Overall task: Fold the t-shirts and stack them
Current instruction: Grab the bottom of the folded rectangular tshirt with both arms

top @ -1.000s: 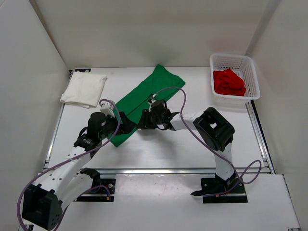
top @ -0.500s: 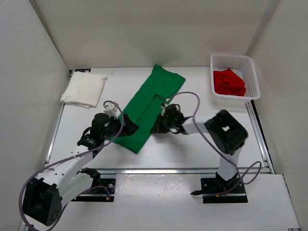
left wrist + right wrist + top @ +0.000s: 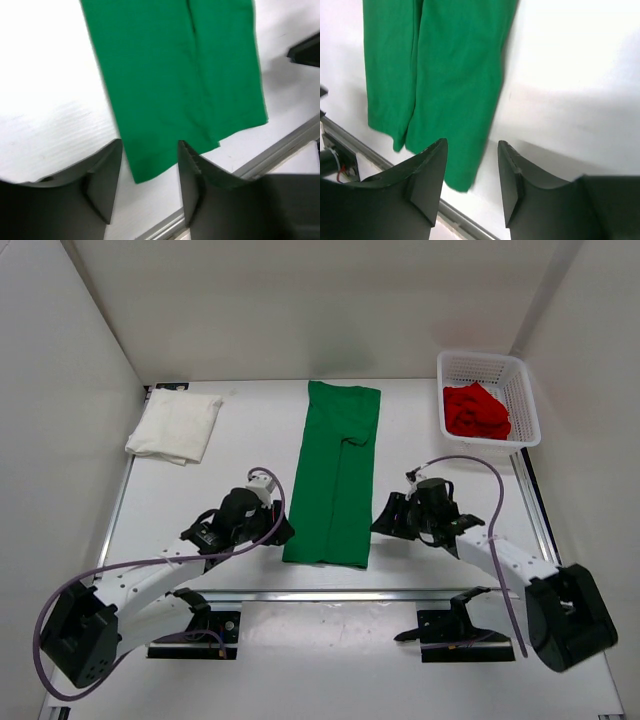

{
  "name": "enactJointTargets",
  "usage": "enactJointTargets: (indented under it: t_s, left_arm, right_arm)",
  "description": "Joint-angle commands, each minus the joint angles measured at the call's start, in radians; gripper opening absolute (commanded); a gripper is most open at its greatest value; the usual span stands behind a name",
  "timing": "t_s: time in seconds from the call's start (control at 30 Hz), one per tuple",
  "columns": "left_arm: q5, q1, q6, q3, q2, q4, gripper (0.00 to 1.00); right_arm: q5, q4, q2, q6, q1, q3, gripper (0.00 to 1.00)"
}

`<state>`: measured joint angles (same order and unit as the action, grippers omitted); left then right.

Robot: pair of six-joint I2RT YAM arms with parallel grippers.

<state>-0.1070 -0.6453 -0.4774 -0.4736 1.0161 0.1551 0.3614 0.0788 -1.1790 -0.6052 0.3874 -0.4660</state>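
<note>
My right gripper should next move to the green t-shirt's near corner (image 3: 365,566) (image 3: 464,189) on the basket side and close there, ready to fold the near end back.
A bright green t-shirt (image 3: 335,475), folded into a long narrow strip, lies flat down the middle of the table. My left gripper (image 3: 283,530) stands open just left of its near end, my right gripper (image 3: 383,515) open just right of it. In the left wrist view the green t-shirt (image 3: 175,75) shows its near corner beyond the parted left gripper (image 3: 150,170), with nothing clamped. The right wrist view has the green t-shirt (image 3: 445,75) ahead of the open right gripper (image 3: 472,170). A folded white t-shirt (image 3: 175,427) rests at the back left. The red t-shirt (image 3: 475,410) is bunched in the basket.
The white mesh basket (image 3: 480,358) stands at the back right corner. A metal rail (image 3: 340,593) runs along the table's near edge, just in front of the shirt's near hem. White walls close in the table on three sides.
The green t-shirt swung from a diagonal to lying straight. Both grippers drew back toward the near edge and let go of it, one now on each side.
</note>
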Motion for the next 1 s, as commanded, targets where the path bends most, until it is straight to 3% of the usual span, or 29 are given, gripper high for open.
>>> enactJointTargets:
  t_s: [0.0, 0.1, 0.23, 0.33, 0.4, 0.43, 0.53, 0.6, 0.67, 0.7, 0.77, 0.87, 0.97]
  left_arm:
    - [0.101, -0.051, 0.013, 0.003, -0.007, 0.112, 0.61]
    - [0.119, -0.06, -0.003, -0.008, 0.087, 0.136, 0.71]
    - [0.159, -0.08, -0.007, 0.0, 0.099, 0.161, 0.81]
    - [0.139, -0.067, -0.009, 0.009, 0.107, 0.135, 0.8]
    - [0.098, -0.044, -0.02, 0.032, 0.118, 0.1, 0.77]
    - [0.08, -0.034, -0.024, 0.039, 0.124, 0.077, 0.75]
    - [0.044, -0.048, -0.047, 0.061, 0.154, 0.006, 0.55]
    - [0.041, -0.073, -0.052, 0.052, 0.185, -0.023, 0.48]
    - [0.008, -0.076, -0.064, 0.049, 0.196, -0.051, 0.33]
    - [0.006, -0.079, -0.072, 0.055, 0.199, -0.046, 0.29]
    - [0.021, -0.076, -0.072, 0.067, 0.173, -0.016, 0.1]
    - [0.007, -0.06, -0.079, 0.113, 0.078, 0.052, 0.0]
    - [-0.002, -0.073, -0.111, 0.141, -0.062, 0.165, 0.0]
  right_arm:
    - [-0.035, 0.11, 0.102, -0.019, 0.059, 0.065, 0.43]
    - [-0.042, 0.115, 0.147, -0.073, 0.135, 0.122, 0.42]
    - [-0.012, 0.029, 0.127, -0.128, 0.211, 0.161, 0.45]
    - [0.001, -0.025, 0.093, -0.14, 0.235, 0.164, 0.46]
    - [0.007, -0.05, 0.058, -0.142, 0.234, 0.17, 0.43]
    - [0.008, -0.068, 0.047, -0.142, 0.232, 0.17, 0.37]
    - [0.001, -0.108, 0.022, -0.146, 0.228, 0.17, 0.22]
    - [0.008, -0.126, 0.012, -0.143, 0.231, 0.164, 0.14]
    - [-0.007, -0.123, 0.012, -0.136, 0.241, 0.162, 0.03]
    - [-0.015, -0.12, 0.022, -0.139, 0.255, 0.162, 0.02]
    - [-0.036, -0.084, 0.042, -0.14, 0.274, 0.159, 0.0]
    - [-0.036, -0.047, 0.1, -0.174, 0.315, 0.197, 0.0]
    - [-0.065, 0.031, 0.18, -0.243, 0.401, 0.233, 0.0]
